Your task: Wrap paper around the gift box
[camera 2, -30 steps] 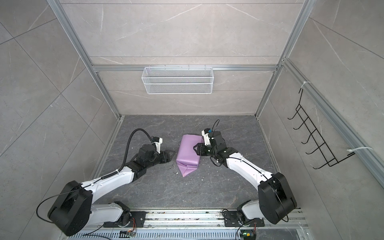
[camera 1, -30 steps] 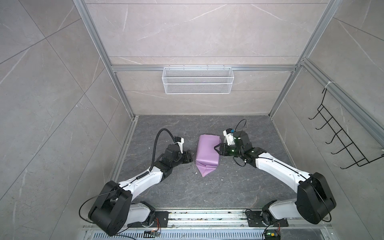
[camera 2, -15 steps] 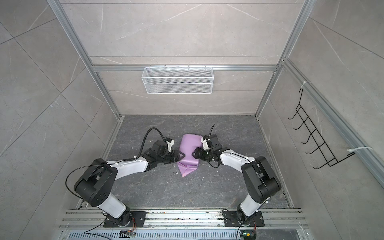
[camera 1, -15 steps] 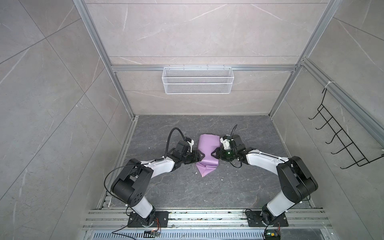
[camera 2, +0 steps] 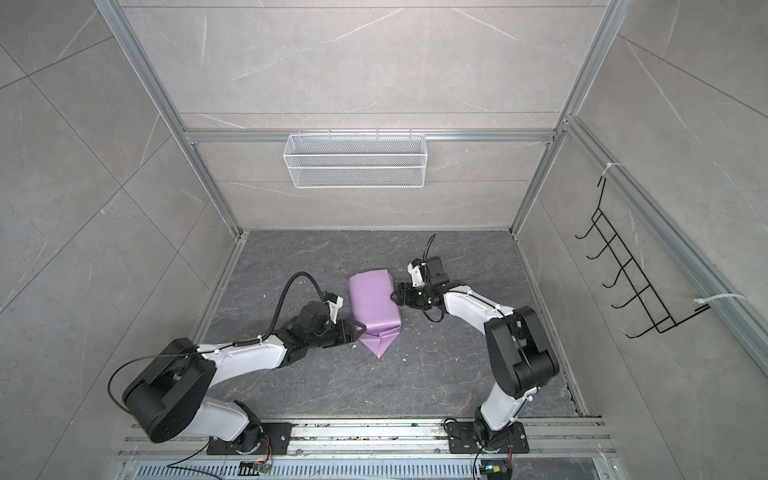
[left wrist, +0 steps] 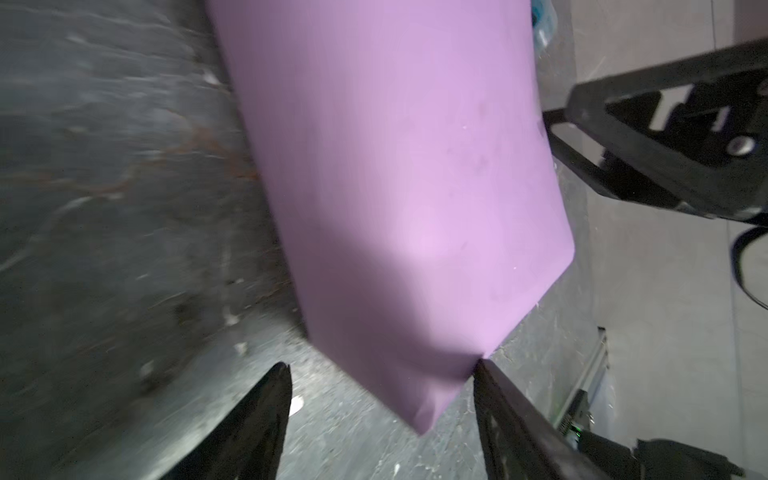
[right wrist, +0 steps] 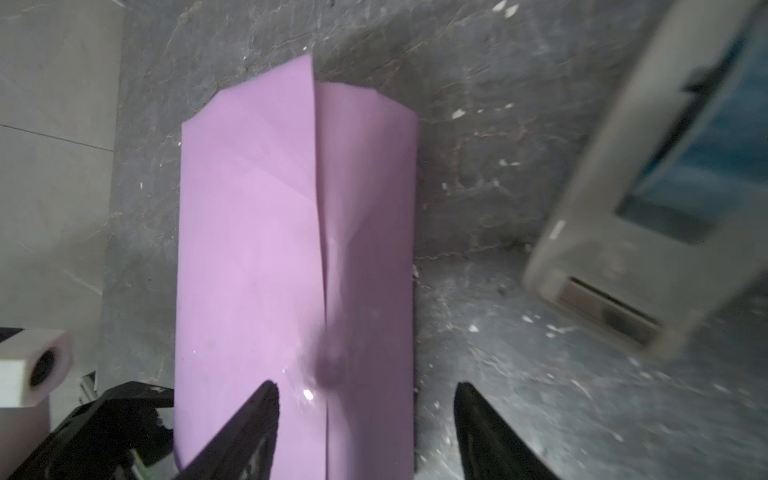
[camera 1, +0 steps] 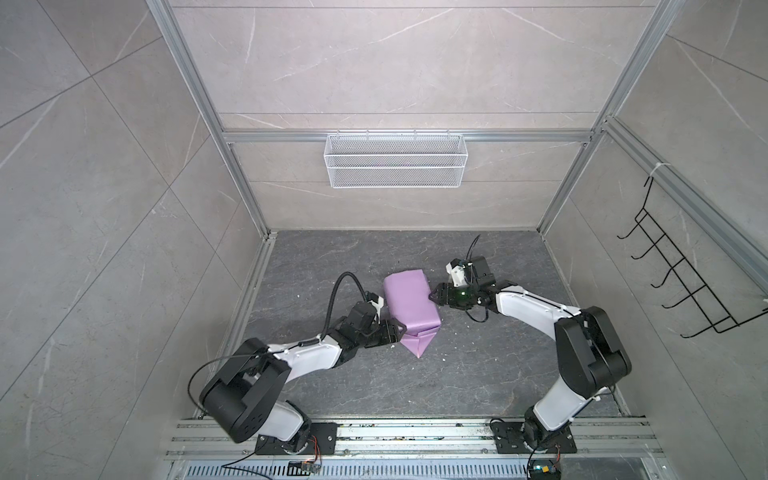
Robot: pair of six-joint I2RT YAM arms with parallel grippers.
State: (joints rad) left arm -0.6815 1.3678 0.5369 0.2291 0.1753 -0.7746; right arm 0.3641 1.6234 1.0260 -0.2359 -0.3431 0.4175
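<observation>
My left gripper should back off from the parcel's corner, where it sits beside the pointed flap that sticks out, and pinch the flap by its tip [camera 1: 417, 354].
The gift box is hidden inside the lilac paper [camera 1: 409, 301] [camera 2: 374, 303], which lies as a wrapped parcel mid-floor. A pointed flap [camera 1: 419, 345] sticks out flat at its near end. In the right wrist view the paper [right wrist: 257, 249] shows an overlapped seam along its top. My left gripper [camera 1: 398, 328] [camera 2: 360, 330] [left wrist: 380, 368] is open at the parcel's near-left corner, one fingertip [left wrist: 484, 374] touching the paper [left wrist: 399, 166]. My right gripper [camera 1: 432, 297] [camera 2: 395, 297] [right wrist: 365, 386] is open at the right edge, one finger over the paper, the other over the floor.
A grey-white tape dispenser [right wrist: 648, 208] stands on the floor just beyond the right gripper. A white wire basket [camera 1: 394, 160] hangs on the back wall and a black hook rack [camera 1: 681, 282] on the right wall. Small white scraps [camera 1: 444, 355] dot the dark floor.
The left gripper has slid from the parcel's left side toward its near-left corner. The right gripper's jaws have spread wider at the right edge. The parcel has turned, its far end going left and its near tip right.
</observation>
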